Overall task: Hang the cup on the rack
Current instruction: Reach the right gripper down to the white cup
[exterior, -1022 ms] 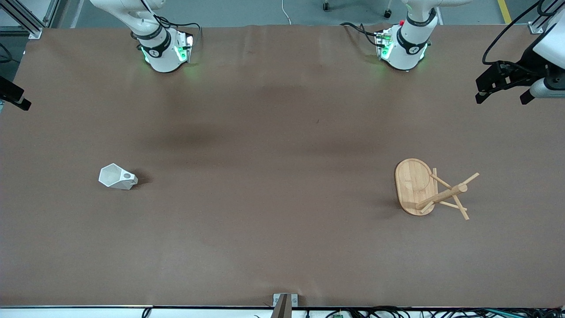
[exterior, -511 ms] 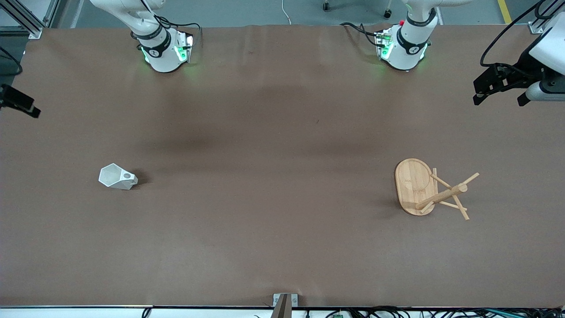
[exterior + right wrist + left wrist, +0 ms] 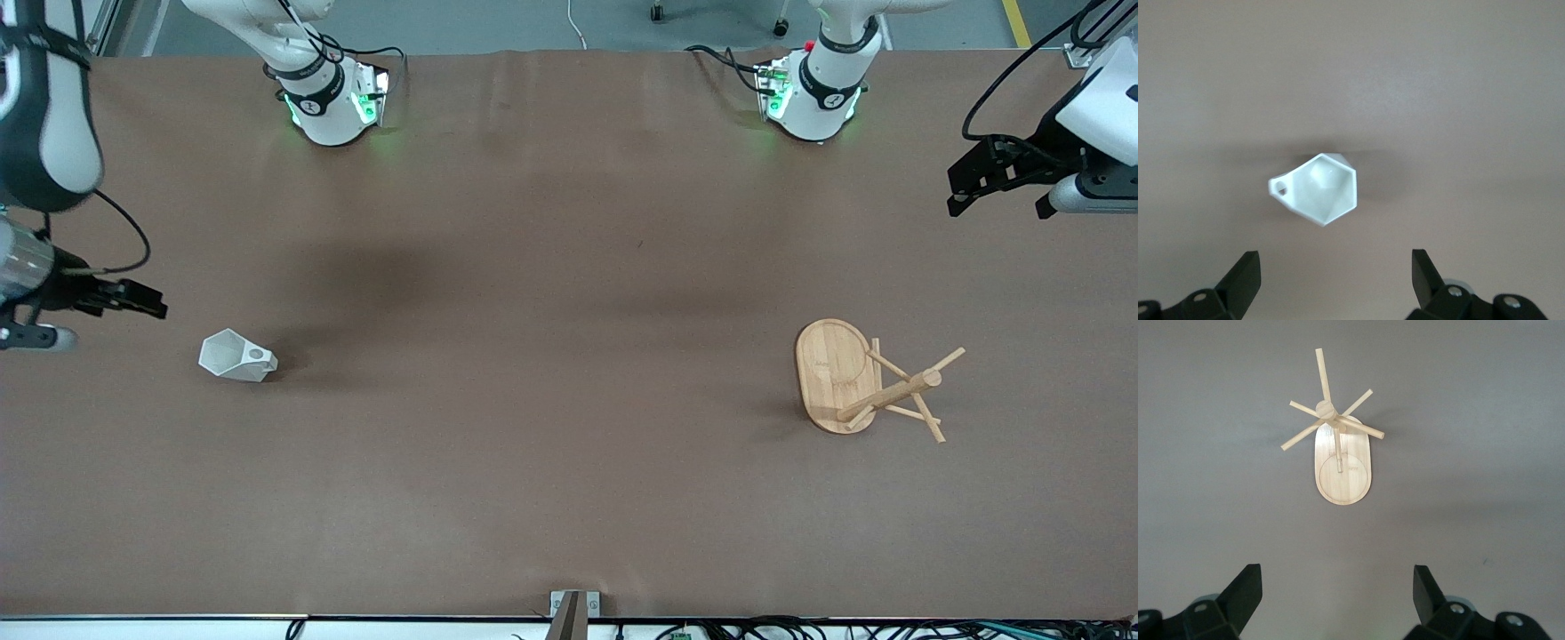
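Next, the robot's right gripper should move to the white faceted cup's rim (image 3: 203, 350) (image 3: 1356, 187) opposite its handle and close there, with one finger inside the cup.
The white faceted cup (image 3: 236, 357) sits on the brown table toward the right arm's end, its handle hole showing. It also shows in the right wrist view (image 3: 1319, 189), with its opening in sight. My right gripper (image 3: 147, 302) (image 3: 1336, 280) is open and empty, over bare table beside the cup. The bamboo rack (image 3: 867, 384) stands toward the left arm's end, with its oval base, post and angled pegs. It also shows in the left wrist view (image 3: 1338, 453). My left gripper (image 3: 998, 210) (image 3: 1338, 600) is open and empty, over bare table near that end's edge, apart from the rack.
The two arm bases (image 3: 329, 98) (image 3: 813, 89) stand along the edge farthest from the front camera. A small metal bracket (image 3: 573, 609) and cables sit at the edge nearest it. Brown table (image 3: 551, 356) lies between cup and rack.
My right arm has swung into view and its gripper has moved down toward the cup. My left gripper has shifted slightly toward the table's middle. Cup and rack have not moved.
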`<action>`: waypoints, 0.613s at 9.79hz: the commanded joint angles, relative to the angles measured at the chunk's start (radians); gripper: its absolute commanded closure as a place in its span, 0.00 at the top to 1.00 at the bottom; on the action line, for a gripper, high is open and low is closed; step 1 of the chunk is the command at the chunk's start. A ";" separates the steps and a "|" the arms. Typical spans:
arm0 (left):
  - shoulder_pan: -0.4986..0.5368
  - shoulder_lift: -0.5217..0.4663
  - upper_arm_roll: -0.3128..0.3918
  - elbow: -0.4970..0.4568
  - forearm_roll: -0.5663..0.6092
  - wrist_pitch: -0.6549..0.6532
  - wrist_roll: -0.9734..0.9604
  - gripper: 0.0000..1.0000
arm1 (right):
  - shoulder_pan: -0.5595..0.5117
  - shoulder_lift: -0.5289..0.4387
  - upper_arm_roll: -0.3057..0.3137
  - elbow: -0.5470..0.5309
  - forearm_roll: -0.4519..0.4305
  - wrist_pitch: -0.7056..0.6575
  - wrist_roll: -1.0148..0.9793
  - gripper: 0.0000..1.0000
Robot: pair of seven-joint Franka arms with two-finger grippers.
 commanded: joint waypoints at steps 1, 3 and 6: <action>-0.004 0.023 -0.002 -0.002 0.004 -0.018 0.007 1.00 | -0.013 0.053 -0.014 -0.118 0.014 0.197 -0.062 1.00; -0.009 0.024 -0.002 -0.002 0.004 -0.018 0.004 1.00 | -0.022 0.120 -0.012 -0.175 0.019 0.334 -0.079 1.00; -0.009 0.026 -0.002 -0.002 0.002 -0.018 0.002 1.00 | -0.010 0.209 -0.006 -0.166 0.071 0.380 -0.082 1.00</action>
